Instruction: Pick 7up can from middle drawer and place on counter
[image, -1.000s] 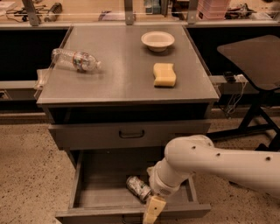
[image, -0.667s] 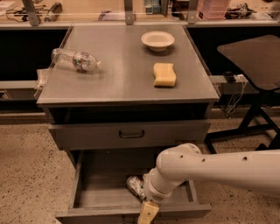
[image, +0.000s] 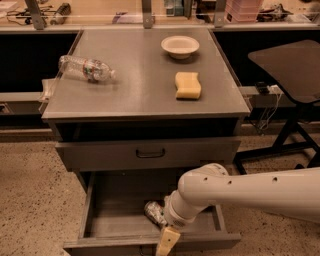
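Note:
Next, I close my gripper on the end (image: 163, 215) nearest my arm of the 7up can that lies in the open middle drawer.
The 7up can (image: 154, 212) lies on its side on the floor of the open middle drawer (image: 112, 222), about midway between left and right, silvery with dark markings. My white arm comes in from the right and bends down into the drawer. My gripper (image: 167, 242) hangs at the drawer's front wall, just in front of and to the right of the can; the wrist covers the can's right end. The counter (image: 140, 87) is the grey cabinet top above the drawers.
On the counter lie a clear plastic bottle (image: 86, 69), a yellow sponge (image: 188, 85) and a white bowl (image: 180, 46). A shut drawer front with a black loop handle (image: 150, 153) sits above the open drawer. A dark table (image: 292, 67) on a stand is at the right.
My arm has shifted left and lower over the open drawer, and the gripper has moved left with it, closer to the can. The can has not moved.

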